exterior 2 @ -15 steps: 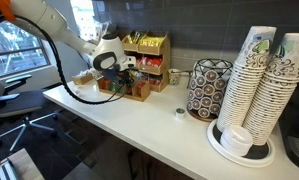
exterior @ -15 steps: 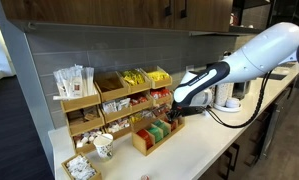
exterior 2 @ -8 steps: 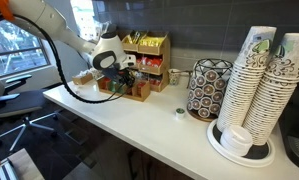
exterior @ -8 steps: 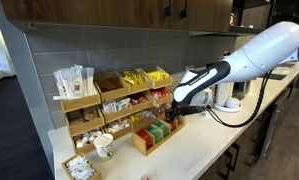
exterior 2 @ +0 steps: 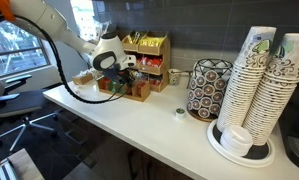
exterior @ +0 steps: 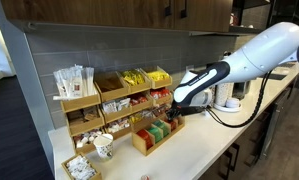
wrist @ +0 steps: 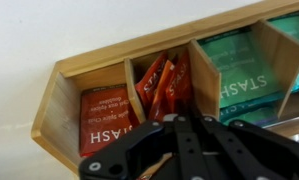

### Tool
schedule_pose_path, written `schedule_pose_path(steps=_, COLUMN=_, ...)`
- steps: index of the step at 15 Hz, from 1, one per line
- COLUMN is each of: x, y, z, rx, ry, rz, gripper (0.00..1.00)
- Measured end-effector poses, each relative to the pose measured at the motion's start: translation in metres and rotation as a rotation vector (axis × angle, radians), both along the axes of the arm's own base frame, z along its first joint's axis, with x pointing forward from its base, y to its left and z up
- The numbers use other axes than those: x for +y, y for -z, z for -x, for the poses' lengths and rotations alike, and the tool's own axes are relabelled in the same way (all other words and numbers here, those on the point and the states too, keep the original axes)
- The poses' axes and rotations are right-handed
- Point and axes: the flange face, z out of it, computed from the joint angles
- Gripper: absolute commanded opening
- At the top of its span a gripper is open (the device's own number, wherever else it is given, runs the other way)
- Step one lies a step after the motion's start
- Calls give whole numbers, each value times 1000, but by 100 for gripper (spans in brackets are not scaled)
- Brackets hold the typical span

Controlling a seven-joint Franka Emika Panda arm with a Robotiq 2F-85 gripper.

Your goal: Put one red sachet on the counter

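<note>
The robot's gripper is crooked to the bunched red sachets in the middle cell, so it should open, turn square to the box and pinch one sachet (wrist: 180,82) before lifting.
In the wrist view a low wooden box (wrist: 59,95) holds flat red sachets (wrist: 107,115) in its left cell, upright red-orange sachets (wrist: 161,82) in the middle cell and green packets (wrist: 239,75) on the right. My gripper (wrist: 174,120) has its jaws drawn close together on the upright red sachets in the middle cell. In both exterior views the gripper (exterior: 172,117) (exterior 2: 124,75) hangs over this box (exterior: 149,140) on the cream-white counter (exterior: 204,150) (exterior 2: 139,125).
A tiered wooden organizer (exterior: 109,95) with yellow and other packets stands against the wall. A paper cup (exterior: 104,147) stands beside it. Tall paper cup stacks (exterior 2: 261,85), a patterned holder (exterior 2: 206,88) and a small round object (exterior 2: 179,113) stand further along the counter.
</note>
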Motion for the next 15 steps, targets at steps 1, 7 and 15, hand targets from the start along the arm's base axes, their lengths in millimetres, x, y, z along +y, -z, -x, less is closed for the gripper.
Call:
schedule_pose_path(steps=1, x=0, y=0, z=0, rx=-4, ry=1, rz=1, gripper=28)
schedule_pose_path(steps=7, x=-3, y=5, z=-1, rx=-11, ry=8, rz=6, gripper=19)
schedule_pose_path(steps=15, x=-7, y=10, z=-1, rx=-7, ry=13, rz=9, gripper=20)
